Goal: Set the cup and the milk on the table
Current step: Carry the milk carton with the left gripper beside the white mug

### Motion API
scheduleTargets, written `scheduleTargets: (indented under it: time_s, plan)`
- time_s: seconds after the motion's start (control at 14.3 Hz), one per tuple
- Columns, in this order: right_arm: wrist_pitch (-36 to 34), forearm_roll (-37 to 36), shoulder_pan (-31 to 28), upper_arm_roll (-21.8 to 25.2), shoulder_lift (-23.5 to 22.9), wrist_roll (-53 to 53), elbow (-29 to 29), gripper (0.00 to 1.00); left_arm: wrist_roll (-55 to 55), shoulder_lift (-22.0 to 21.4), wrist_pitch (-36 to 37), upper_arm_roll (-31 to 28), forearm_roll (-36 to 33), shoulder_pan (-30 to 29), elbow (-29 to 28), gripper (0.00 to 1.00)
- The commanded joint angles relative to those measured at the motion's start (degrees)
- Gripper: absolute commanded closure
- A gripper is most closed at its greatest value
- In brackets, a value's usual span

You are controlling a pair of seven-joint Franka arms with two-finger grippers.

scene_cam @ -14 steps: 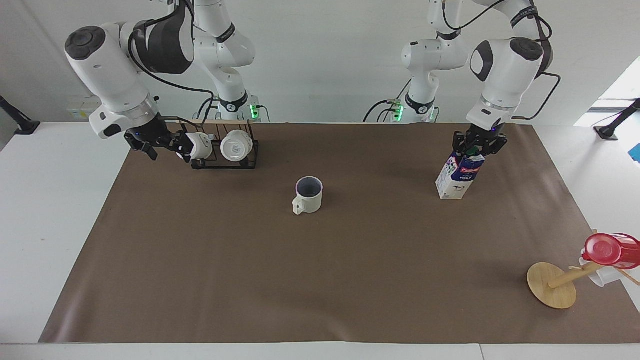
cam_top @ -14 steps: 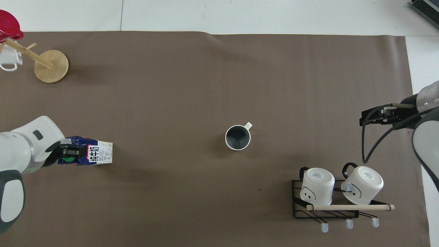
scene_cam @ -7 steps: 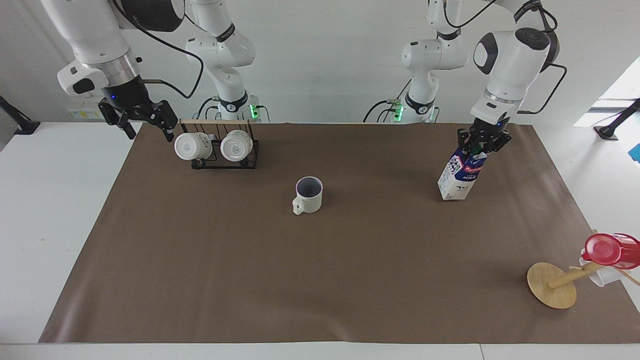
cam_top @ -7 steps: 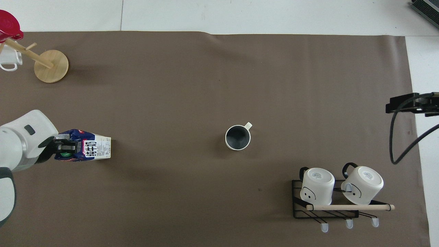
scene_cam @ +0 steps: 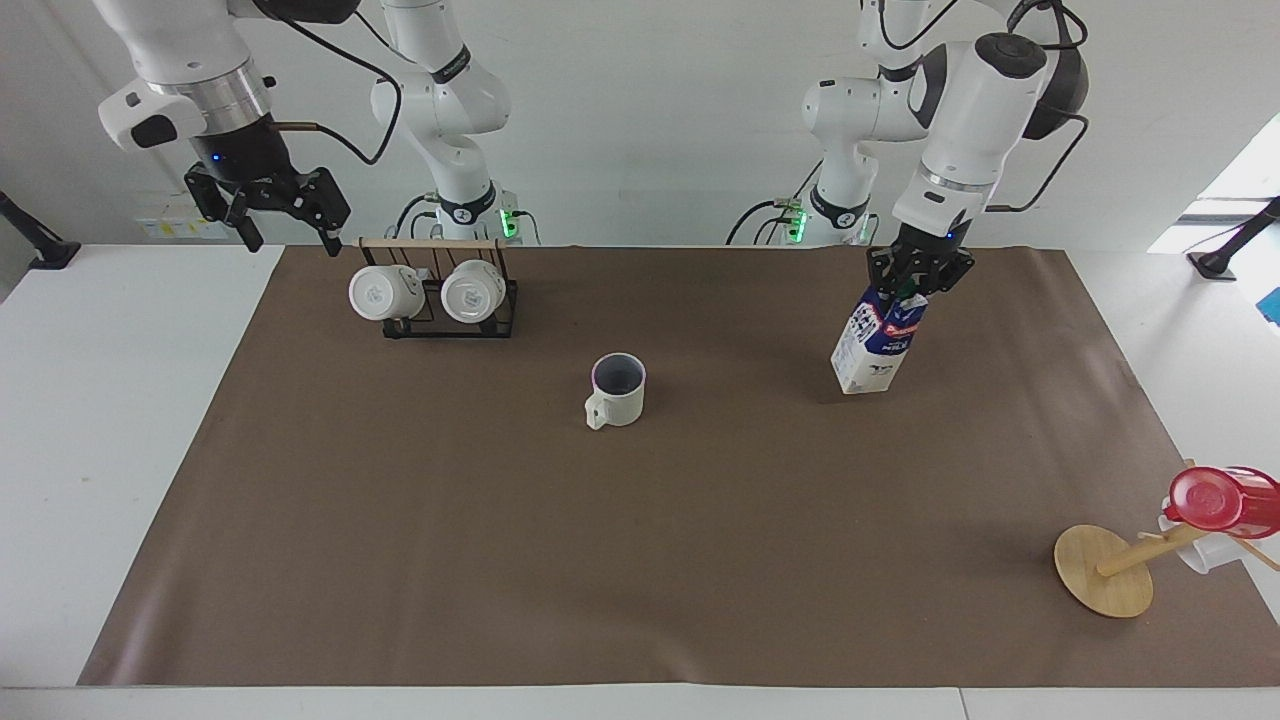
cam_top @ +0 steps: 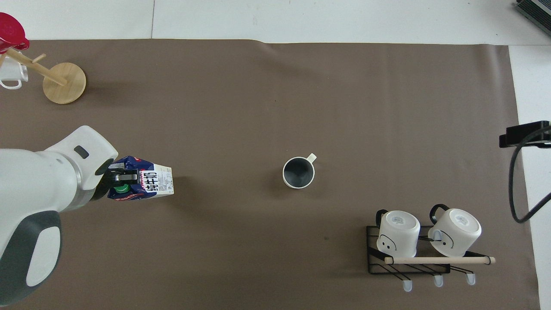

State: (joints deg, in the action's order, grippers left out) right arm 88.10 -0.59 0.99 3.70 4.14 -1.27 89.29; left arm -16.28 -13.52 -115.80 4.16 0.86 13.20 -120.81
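Observation:
The robot's left gripper will release the milk on the brown mat (cam_top: 243,165) next to the cup, away from the rack. The milk now hangs tilted low over the mat.
The cup (scene_cam: 618,388) (cam_top: 298,172) stands upright on the brown mat of the table (scene_cam: 640,560) (cam_top: 258,86), near its middle, handle pointing away from the robots. The milk (scene_cam: 872,345) (cam_top: 150,185) hangs tilted from my left gripper (scene_cam: 915,283) (cam_top: 122,178), which is shut on its top by the green cap. The carton's base is low over the mat, beside the cup toward the left arm's end. My right gripper (scene_cam: 288,232) is open and empty, raised by the mat's side edge, farther from the robots than the mug rack.
A black wire rack (scene_cam: 450,325) (cam_top: 407,265) with two white mugs sits near the robots at the right arm's end. An upright wooden mug tree (scene_cam: 1105,570) (cam_top: 64,82) with a red cup (scene_cam: 1215,498) (cam_top: 10,34) stands at the corner farthest from the robots, at the left arm's end.
My left gripper closed on the milk and carried it toward the cup. My right gripper rose and drew away from the white mugs on the rack.

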Motion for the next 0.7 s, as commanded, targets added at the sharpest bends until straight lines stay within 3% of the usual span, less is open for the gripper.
scheduleTargets:
  time_s: [0.0,0.28,0.63]
  plan:
    - [-3.18,-2.13,-0.46,0.17,0.35,3.11,-0.87,0.0,-3.22,5.51,2.24,-0.82,-0.15,3.57,6.98,0.61]
    - [-6.09,-0.64,-0.37,-0.09,0.52,2.59,-1.67,0.0,-14.81,12.36,0.22,-0.82,-0.51,11.74,11.81,0.61]
    - [-5.74,-0.81,-0.2,-0.18,1.75,2.41,-0.44,0.0,-23.51,18.43,-3.37,-0.82,-4.71,17.11,14.64,0.61]
